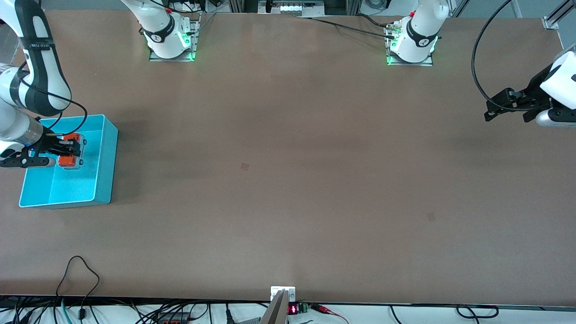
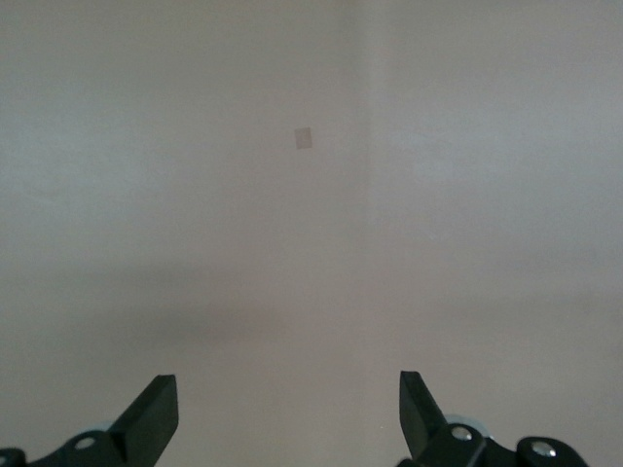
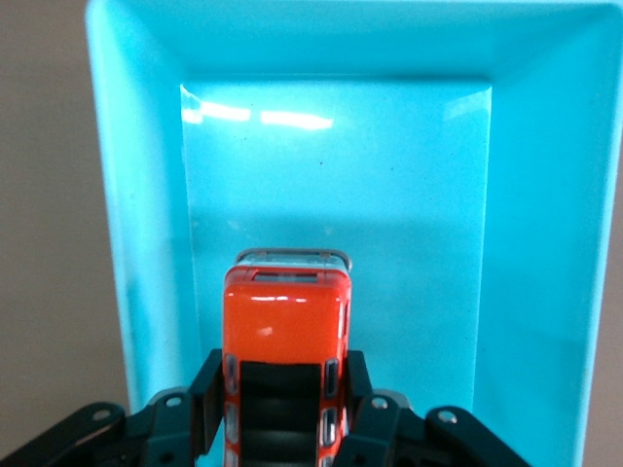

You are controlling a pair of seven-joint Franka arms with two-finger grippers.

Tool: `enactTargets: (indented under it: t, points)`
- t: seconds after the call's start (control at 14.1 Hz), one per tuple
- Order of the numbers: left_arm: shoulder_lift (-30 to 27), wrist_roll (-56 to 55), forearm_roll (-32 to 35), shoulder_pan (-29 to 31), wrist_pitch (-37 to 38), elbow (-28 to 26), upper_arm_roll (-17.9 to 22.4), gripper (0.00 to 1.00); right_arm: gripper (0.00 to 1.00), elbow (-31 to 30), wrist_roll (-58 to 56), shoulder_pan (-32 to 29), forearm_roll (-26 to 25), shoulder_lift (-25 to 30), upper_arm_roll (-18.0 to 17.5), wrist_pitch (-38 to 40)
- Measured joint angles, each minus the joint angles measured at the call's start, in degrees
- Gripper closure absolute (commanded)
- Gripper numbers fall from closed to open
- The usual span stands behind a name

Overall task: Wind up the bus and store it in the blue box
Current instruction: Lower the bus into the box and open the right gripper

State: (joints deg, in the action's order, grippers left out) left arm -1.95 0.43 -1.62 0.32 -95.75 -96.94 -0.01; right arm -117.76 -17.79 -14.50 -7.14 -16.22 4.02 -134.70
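Observation:
The robot's right gripper should set the bus down near the middle of the blue box's bottom [image 1: 78, 154] [image 3: 341, 358].
The blue box [image 1: 105, 153] stands at the right arm's end of the table. My right gripper [image 1: 74, 149] reaches into it and is shut on the bus [image 1: 68, 161], an orange toy with dark windows. In the right wrist view the black fingers [image 3: 206, 389] press both sides of the bus [image 3: 285, 311], which points along the blue box's floor [image 3: 331, 165]; my right gripper [image 3: 282, 375] holds it inside the walls. My left gripper [image 1: 488, 112] waits open and empty above the table at the left arm's end; its view shows the left gripper [image 2: 289, 409] over bare table.
The two arm bases [image 1: 171, 40] [image 1: 411, 45] stand along the table's edge farthest from the front camera. Small square marks lie on the brown tabletop [image 1: 245, 166] [image 1: 431, 216], one also in the left wrist view [image 2: 304, 138]. Cables hang at the edge nearest the camera [image 1: 81, 279].

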Motion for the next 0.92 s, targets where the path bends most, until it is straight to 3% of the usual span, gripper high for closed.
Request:
enactTargets:
  t: [0.42, 0.57, 0.64, 0.71, 0.85, 0.92]
  points:
    - [0.1, 0.0, 0.0, 0.0, -0.6, 0.0, 0.0, 0.0, 0.99, 0.1, -4.2, -3.9, -0.2, -5.8, 0.1, -5.2]
    - [0.2, 0.0, 0.0, 0.0, -0.6, 0.0, 0.0, 0.0, 0.94, 0.1, -5.5, -4.9, -0.2, -7.3, 0.1, -6.7]
    - [0.2, 0.0, 0.0, 0.0, -0.6, 0.0, 0.0, 0.0, 0.84, 0.1, -5.6, -5.1, -0.2, -7.7, 0.1, -6.8]
    - [0.2, -0.2, 0.0, 0.0, -0.6, 0.0, 0.0, 0.0, 0.66, 0.1, -5.6, -5.1, -0.2, -7.9, 0.1, -6.9]
    - [0.2, -1.0, 0.0, 0.0, -0.6, 0.0, 0.1, 0.0, 0.17, 0.2, -5.6, -5.2, -0.2, -8.1, 0.1, -6.9]
    - [0.2, -1.2, 0.0, 0.0, -0.6, 0.0, 0.1, 0.0, 0.0, 0.2, -5.6, -5.3, -0.2, -8.1, 0.1, -6.9]
